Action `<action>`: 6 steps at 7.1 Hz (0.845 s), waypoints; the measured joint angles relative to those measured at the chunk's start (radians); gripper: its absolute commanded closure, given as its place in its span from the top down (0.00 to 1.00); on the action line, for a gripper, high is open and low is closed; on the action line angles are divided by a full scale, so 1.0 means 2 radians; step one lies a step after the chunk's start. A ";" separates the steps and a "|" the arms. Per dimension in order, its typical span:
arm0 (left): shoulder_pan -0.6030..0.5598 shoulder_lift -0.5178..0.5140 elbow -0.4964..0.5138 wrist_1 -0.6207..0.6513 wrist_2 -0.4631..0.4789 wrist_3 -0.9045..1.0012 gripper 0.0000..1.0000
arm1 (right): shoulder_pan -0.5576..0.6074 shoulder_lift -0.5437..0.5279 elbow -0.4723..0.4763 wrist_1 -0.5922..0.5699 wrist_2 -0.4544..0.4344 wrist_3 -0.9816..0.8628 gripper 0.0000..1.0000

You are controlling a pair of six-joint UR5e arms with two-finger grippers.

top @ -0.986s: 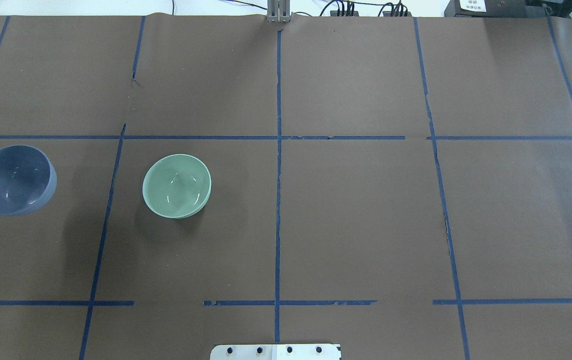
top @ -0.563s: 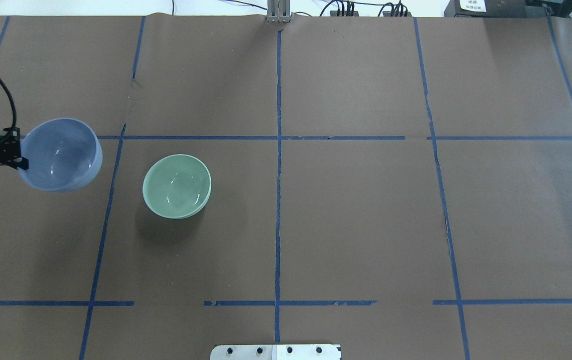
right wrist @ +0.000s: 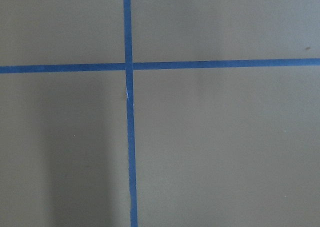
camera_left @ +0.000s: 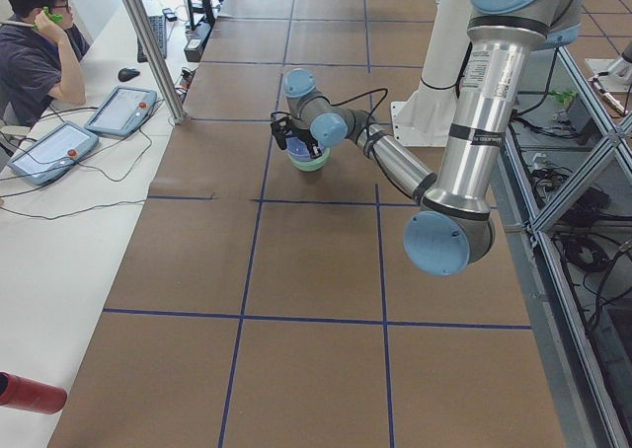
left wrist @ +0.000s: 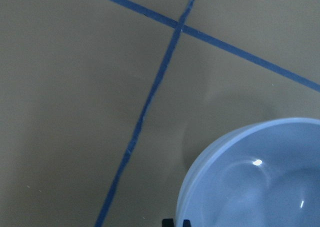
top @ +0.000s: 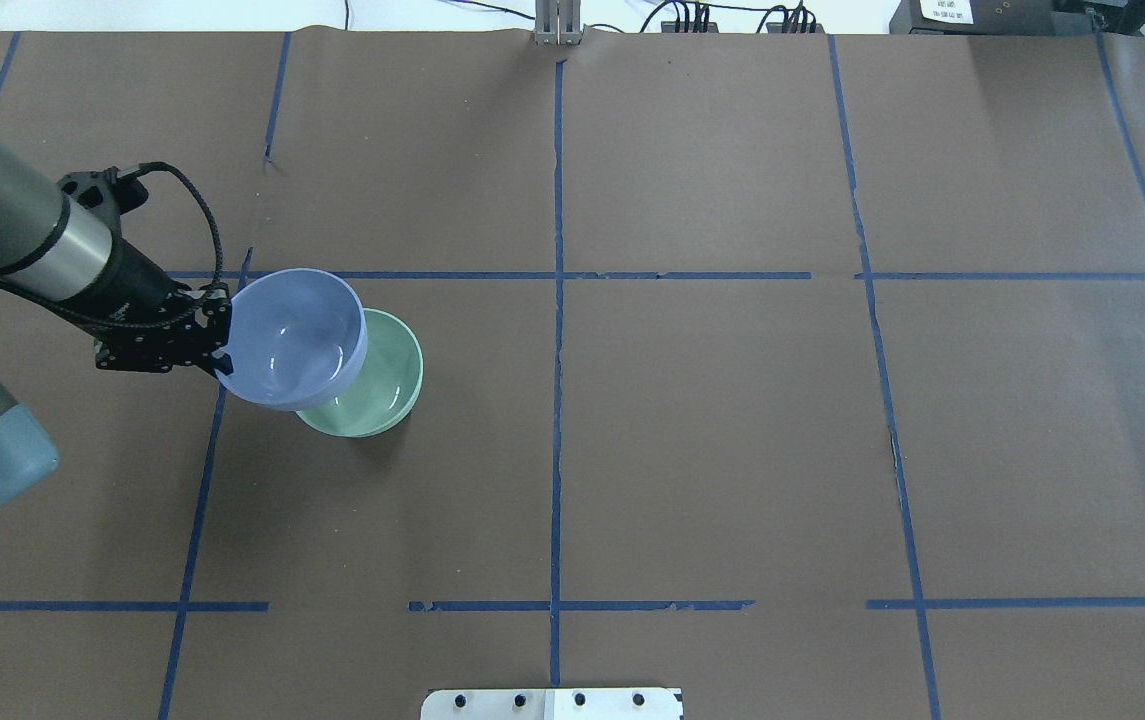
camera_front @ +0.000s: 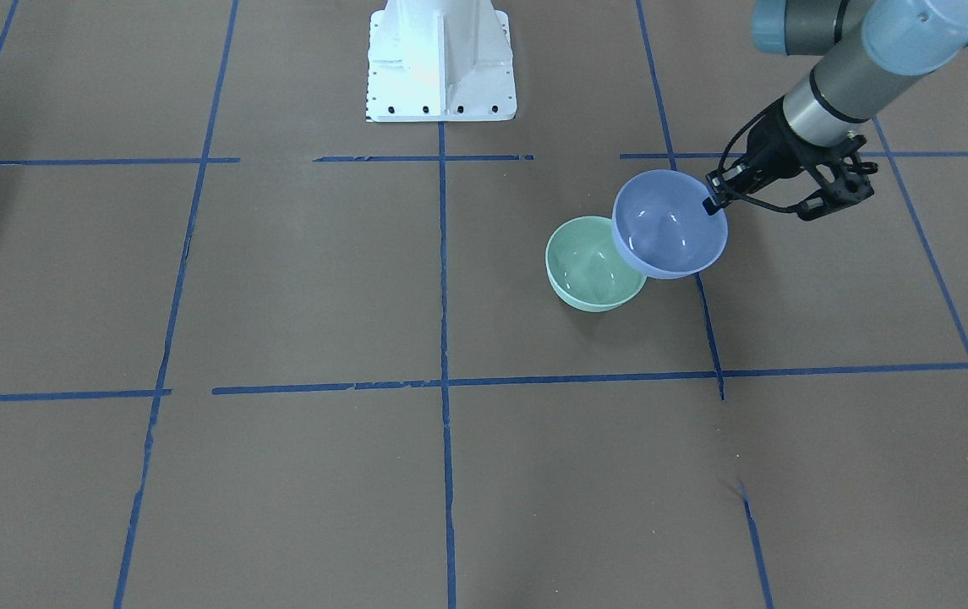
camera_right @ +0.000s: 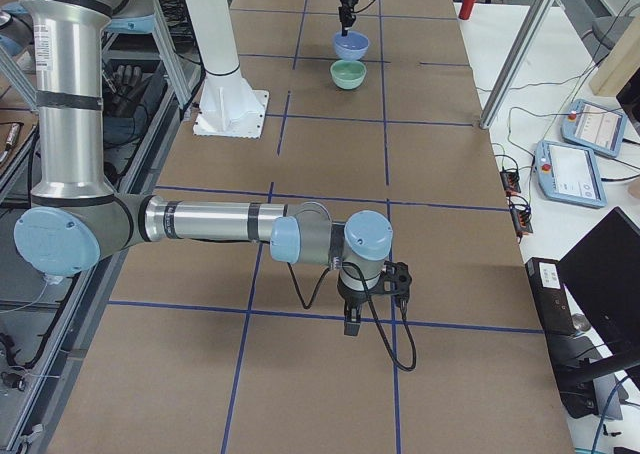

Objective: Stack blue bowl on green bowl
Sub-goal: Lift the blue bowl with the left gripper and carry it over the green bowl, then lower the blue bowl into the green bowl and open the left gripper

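My left gripper is going to let go of the blue bowl nested down inside the hollow of the green bowl [camera_front: 599, 260]. The blue bowl now hangs tilted above the table.
The blue bowl [top: 297, 335] hangs above the table, tilted, held by its rim in my left gripper [top: 222, 357], which is shut on it. From overhead it overlaps the left part of the green bowl [top: 387, 385], which stands on the brown table. The front-facing view shows the blue bowl [camera_front: 669, 224] raised beside the green bowl [camera_front: 589, 266], with my left gripper [camera_front: 708, 203] on its rim. The left wrist view shows the blue bowl [left wrist: 260, 182] at lower right. My right gripper [camera_right: 352, 326] shows only in the right side view, low over the table; it is open.
Blue tape lines [top: 557, 300] divide the brown table into squares. The white robot base [camera_front: 441, 85] stands at the table's near edge. An operator [camera_left: 30, 43] sits at a side desk with tablets [camera_left: 49, 150] beyond the table's far edge.
My left arm has carried the blue bowl to the right, from the table's left edge to over the green bowl's left side. The green bowl has not moved.
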 measured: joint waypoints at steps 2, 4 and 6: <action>0.026 -0.022 0.030 0.000 0.014 -0.013 0.00 | 0.000 0.000 0.000 0.000 0.000 0.000 1.00; 0.034 -0.029 0.039 -0.001 0.016 -0.015 0.00 | 0.000 0.000 0.000 0.000 0.000 0.000 1.00; 0.037 -0.037 0.050 -0.001 0.016 -0.015 0.00 | 0.000 0.000 0.000 0.000 0.000 0.000 1.00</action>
